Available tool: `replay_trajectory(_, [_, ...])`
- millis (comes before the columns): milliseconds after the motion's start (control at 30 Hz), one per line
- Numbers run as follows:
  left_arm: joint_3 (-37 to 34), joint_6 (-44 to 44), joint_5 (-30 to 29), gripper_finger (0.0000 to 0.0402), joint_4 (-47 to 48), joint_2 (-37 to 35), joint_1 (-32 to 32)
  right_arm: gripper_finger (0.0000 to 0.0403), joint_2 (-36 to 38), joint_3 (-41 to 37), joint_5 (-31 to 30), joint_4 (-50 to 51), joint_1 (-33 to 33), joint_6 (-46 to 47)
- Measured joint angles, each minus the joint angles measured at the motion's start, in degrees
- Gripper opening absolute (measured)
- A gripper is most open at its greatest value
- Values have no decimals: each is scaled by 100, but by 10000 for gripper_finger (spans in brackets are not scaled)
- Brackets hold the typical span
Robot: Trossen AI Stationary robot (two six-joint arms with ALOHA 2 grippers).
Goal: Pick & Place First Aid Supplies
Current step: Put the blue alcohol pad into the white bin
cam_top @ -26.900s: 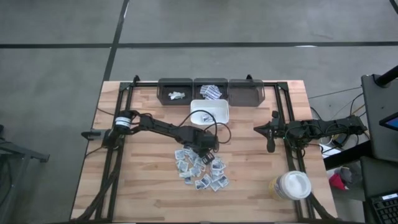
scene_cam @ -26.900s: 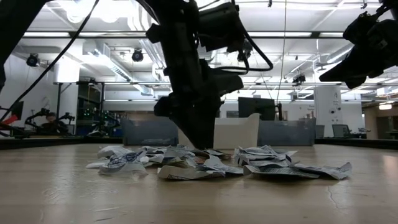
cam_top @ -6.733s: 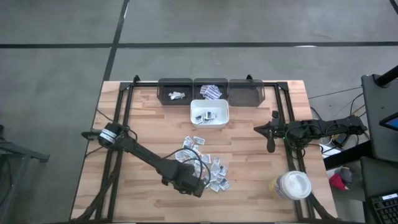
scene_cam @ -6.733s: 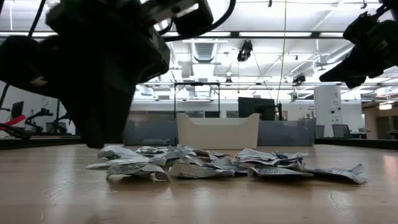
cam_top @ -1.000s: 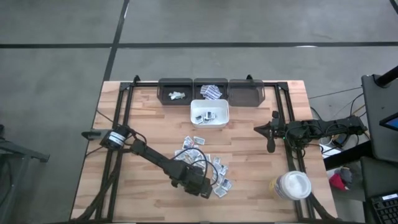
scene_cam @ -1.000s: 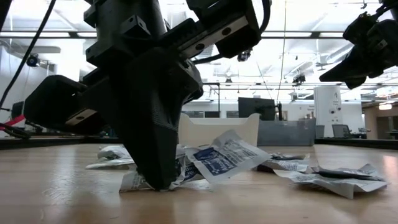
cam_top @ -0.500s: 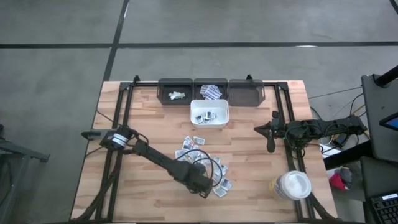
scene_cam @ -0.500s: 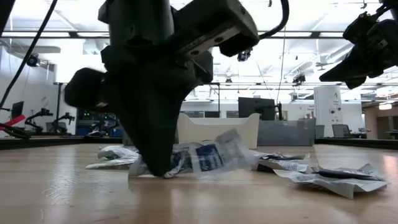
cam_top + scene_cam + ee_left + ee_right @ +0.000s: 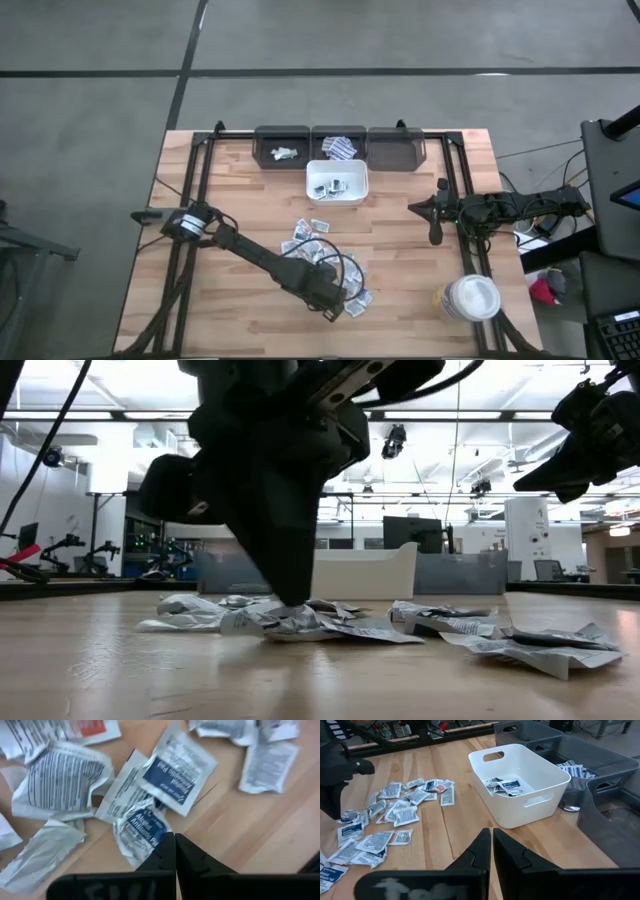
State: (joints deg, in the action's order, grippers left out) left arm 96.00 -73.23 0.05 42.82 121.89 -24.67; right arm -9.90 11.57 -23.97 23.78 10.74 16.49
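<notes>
My left gripper should open its shut fingers a little and shift the overlapping blue-labelled sachets (image 9: 144, 828) on the table next; it's too early to lift one to the white bin.
The first aid supplies (image 9: 325, 262) lie as a loose heap of small white sachets with blue print on the wooden table's middle. A few more lie in the white bin (image 9: 337, 183). My left gripper (image 9: 330, 302) stands shut, pointing down, at the heap's near edge, its tips (image 9: 174, 836) against a crumpled blue-labelled sachet (image 9: 142, 829). In the low view its fingers (image 9: 288, 592) reach down to the heap. My right gripper (image 9: 436, 230) waits shut above the table's right side, with nothing in it (image 9: 491, 834). My left gripper comes from above with shut fingers and meets the crumpled sachet's edge (image 9: 163, 833) at the fingertips. The sachet lies on the table among the others. Whether its edge is pinched between the fingers or only touched, I cannot tell.
Three dark bins (image 9: 338, 146) stand in a row at the far edge, two with sachets in them. A white round lidded tub (image 9: 467, 298) sits at the near right. Black frame rails (image 9: 205, 160) run along both sides. Bare wood lies to the left of the heap.
My left gripper has shifted toward the table's near edge while staying down at the heap. A blue-printed sachet that stood tipped up beside its fingers has dropped flat onto the heap.
</notes>
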Motion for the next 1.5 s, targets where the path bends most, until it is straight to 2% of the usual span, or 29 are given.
replay_trajectory(200, [25, 84, -101, 0, 15, -11, -2, 18, -1, -2, 0, 0, -1, 0])
replay_trajectory(433, [104, -421, -113, 9, 23, -22, 7, 18, -1, 0, 0, -1, 1, -4])
replay_trajectory(800, [28, -1037, -162, 123, 6, -15, 42, 18, -2, 0, 0, 1, 1, -17])
replay_trajectory(967, [30, -1124, -144, 149, -213, 166, 85, 18, -2, 0, 0, 1, 1, -16])
replay_trajectory(1133, [42, -1451, -63, 140, -151, 342, 105, 18, -2, 0, 0, -1, 0, -12])
replay_trajectory(1267, [51, -1532, -104, 115, -80, 371, 96, 18, -2, -2, 0, 1, 1, -2])
replay_trajectory(1500, [49, -1231, -163, 20, -50, 380, 95, 18, -2, -1, 0, 1, 1, 0])
